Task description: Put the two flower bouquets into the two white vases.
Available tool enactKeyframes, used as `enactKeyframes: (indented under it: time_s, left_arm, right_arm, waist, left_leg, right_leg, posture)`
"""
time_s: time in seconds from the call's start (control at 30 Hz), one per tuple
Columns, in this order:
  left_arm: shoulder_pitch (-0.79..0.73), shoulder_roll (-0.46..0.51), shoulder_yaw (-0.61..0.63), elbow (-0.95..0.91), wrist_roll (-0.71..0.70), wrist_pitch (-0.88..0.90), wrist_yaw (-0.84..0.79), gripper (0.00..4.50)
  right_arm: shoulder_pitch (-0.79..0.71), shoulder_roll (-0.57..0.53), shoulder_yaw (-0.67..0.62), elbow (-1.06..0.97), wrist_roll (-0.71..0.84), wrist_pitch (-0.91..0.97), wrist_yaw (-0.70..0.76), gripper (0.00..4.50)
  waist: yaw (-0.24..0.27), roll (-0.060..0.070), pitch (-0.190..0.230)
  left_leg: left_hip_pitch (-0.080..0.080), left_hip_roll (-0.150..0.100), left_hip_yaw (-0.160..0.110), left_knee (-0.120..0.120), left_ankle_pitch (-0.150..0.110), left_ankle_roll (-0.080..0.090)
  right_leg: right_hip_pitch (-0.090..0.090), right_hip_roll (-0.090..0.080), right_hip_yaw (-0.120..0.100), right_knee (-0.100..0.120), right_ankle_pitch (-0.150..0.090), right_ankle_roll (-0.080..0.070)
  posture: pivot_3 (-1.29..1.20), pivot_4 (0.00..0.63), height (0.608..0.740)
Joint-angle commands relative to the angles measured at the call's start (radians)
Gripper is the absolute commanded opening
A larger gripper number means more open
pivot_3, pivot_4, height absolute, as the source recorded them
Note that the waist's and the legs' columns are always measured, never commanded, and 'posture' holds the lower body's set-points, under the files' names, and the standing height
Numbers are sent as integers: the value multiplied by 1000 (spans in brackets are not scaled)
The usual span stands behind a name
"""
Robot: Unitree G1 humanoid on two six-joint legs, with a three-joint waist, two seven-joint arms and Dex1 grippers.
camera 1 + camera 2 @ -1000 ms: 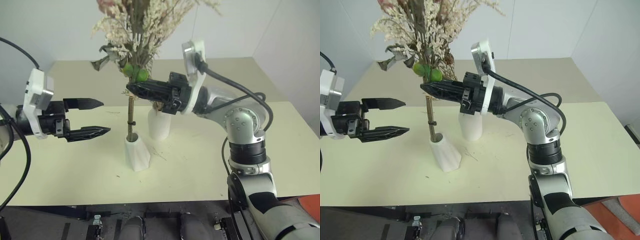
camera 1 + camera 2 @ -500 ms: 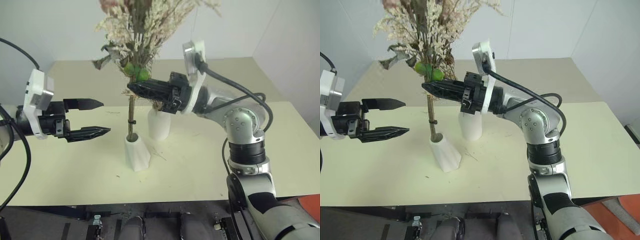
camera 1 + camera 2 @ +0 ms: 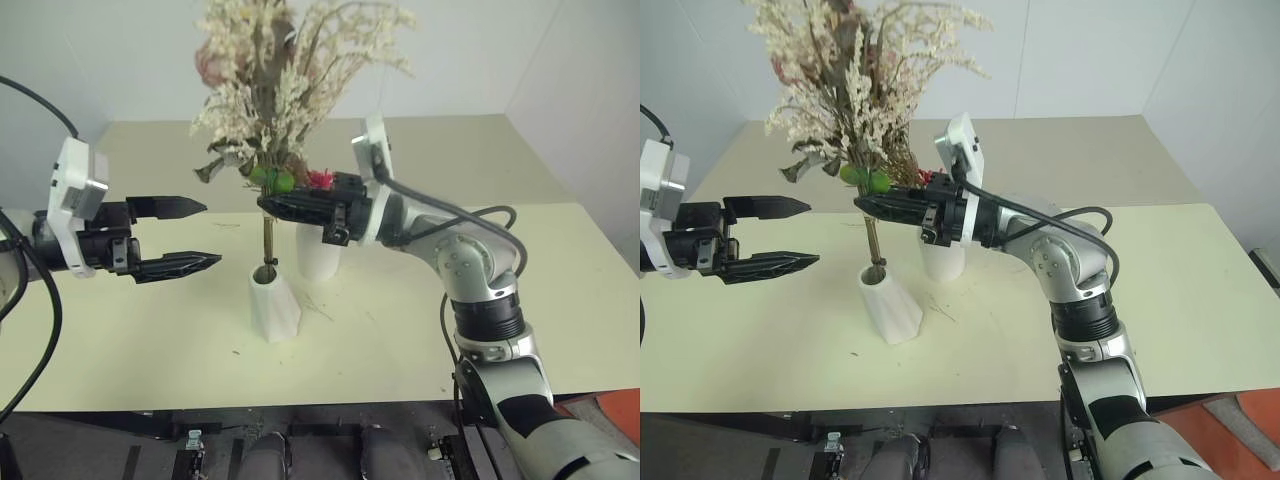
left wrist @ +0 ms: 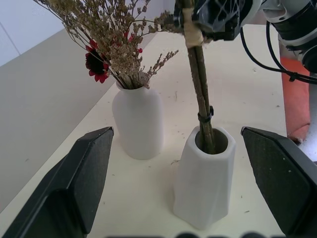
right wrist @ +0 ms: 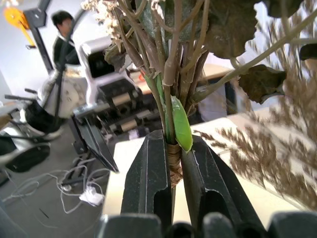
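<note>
I will let go of the cream-white bouquet with my right gripper in the opening of the tapered white vase [image 3: 265, 276], nearer the front edge.
The cream-white bouquet [image 3: 268, 95] with green leaves stands upright, and its stems [image 4: 204, 116] reach down into the mouth of the tapered white vase [image 3: 273, 305]. My right gripper [image 3: 272, 205] is shut on the tied stems just below the leaves, as the right wrist view shows [image 5: 173, 158]. Behind it the rounded white vase [image 3: 318, 252] holds the beige bouquet with red blooms [image 4: 106, 54]. My left gripper [image 3: 198, 236] hovers open to the left of the tapered vase, holding nothing.
Both vases stand mid-table on the pale tabletop [image 3: 400, 330], with bare surface around them and small plant crumbs near the bases. The front edge is close to me. A person [image 5: 62, 29] and equipment show in the background of the right wrist view.
My right gripper has come down with the cream-white bouquet, so its stems sit deeper in the tapered vase. The left gripper has stayed where it was.
</note>
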Motion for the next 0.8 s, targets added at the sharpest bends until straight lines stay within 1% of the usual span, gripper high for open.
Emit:
enactKeyframes:
  time_s: [0.03, 0.23, 0.43, 0.8]
  left_arm:
    - [-11, 7, 24, -17, -11, -12, 0, 4500]
    - [-9, 6, 24, -19, -9, -13, 2, 4500]
    - [-13, 5, 18, -14, -5, -18, 1, 4500]
    - [-11, 9, 20, -13, -1, -24, 0, 4500]
  right_arm:
    - [-2, 5, -2, -33, -16, -51, 12, 184]
    - [12, 11, 6, -39, -31, -59, 14, 184]
    - [7, 30, -6, -64, -7, -38, -4, 184]
    - [34, 28, 25, -67, -25, -48, 2, 184]
  waist:
    - [0, 0, 0]
    - [1, 0, 0]
    - [0, 0, 0]
    - [0, 0, 0]
  left_leg:
    - [0, 0, 0, 0, 0, 0]
    - [0, 0, 0, 0, 0, 0]
    - [0, 0, 0, 0, 0, 0]
    - [0, 0, 0, 0, 0, 0]
  right_leg:
    - [0, 0, 0, 0, 0, 0]
    - [0, 0, 0, 0, 0, 0]
    - [0, 0, 0, 0, 0, 0]
    - [0, 0, 0, 0, 0, 0]
  posture:
    - [0, 150, 740]
    - [0, 150, 740]
    - [0, 150, 740]
    - [0, 150, 740]
